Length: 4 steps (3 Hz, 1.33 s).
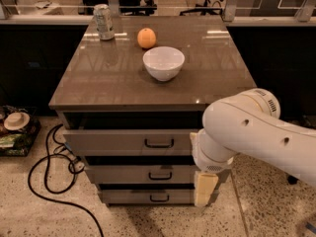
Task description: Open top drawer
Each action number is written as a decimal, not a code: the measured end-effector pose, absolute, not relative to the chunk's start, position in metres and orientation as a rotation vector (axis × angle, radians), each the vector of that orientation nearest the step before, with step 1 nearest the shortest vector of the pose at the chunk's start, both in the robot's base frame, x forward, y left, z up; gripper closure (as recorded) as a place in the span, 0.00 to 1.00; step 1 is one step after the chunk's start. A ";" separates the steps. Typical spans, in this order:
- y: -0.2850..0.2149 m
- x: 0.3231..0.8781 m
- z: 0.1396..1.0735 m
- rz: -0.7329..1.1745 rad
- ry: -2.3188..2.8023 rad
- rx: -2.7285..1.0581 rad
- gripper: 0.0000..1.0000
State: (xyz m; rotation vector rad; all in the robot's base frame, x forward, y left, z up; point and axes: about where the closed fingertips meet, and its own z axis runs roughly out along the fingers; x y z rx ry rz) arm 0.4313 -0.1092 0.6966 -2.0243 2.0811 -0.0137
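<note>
My gripper needs to next move to the black bar handle's middle (160, 144) and close on it there, since that handle is on the front of the top drawer.
The top drawer (118, 142) is the uppermost and widest of three grey-beige drawers under the brown countertop. Its black bar handle (159, 143) sits at the middle of its flat front. The front stands a little forward of the cabinet, with a dark gap above it; its inside is hidden. My white arm (247, 132) reaches in from the right and covers the drawer's right end. My gripper (205, 190) hangs below it, pointing down in front of the right ends of the two lower drawers, right of and below the handle.
On the countertop (108, 83) stand a white bowl (163, 62), an orange (146, 37) and a drink can (103, 21). The two lower drawers (143, 174) have similar handles. A black cable (47, 177) loops on the floor at left, beside a basket (17, 132).
</note>
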 end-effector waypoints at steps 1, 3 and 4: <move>-0.090 0.438 0.684 -0.003 2.039 -2.065 0.00; -0.049 0.446 0.666 0.041 1.948 -2.169 0.00; -0.035 0.446 0.651 0.065 1.934 -2.225 0.00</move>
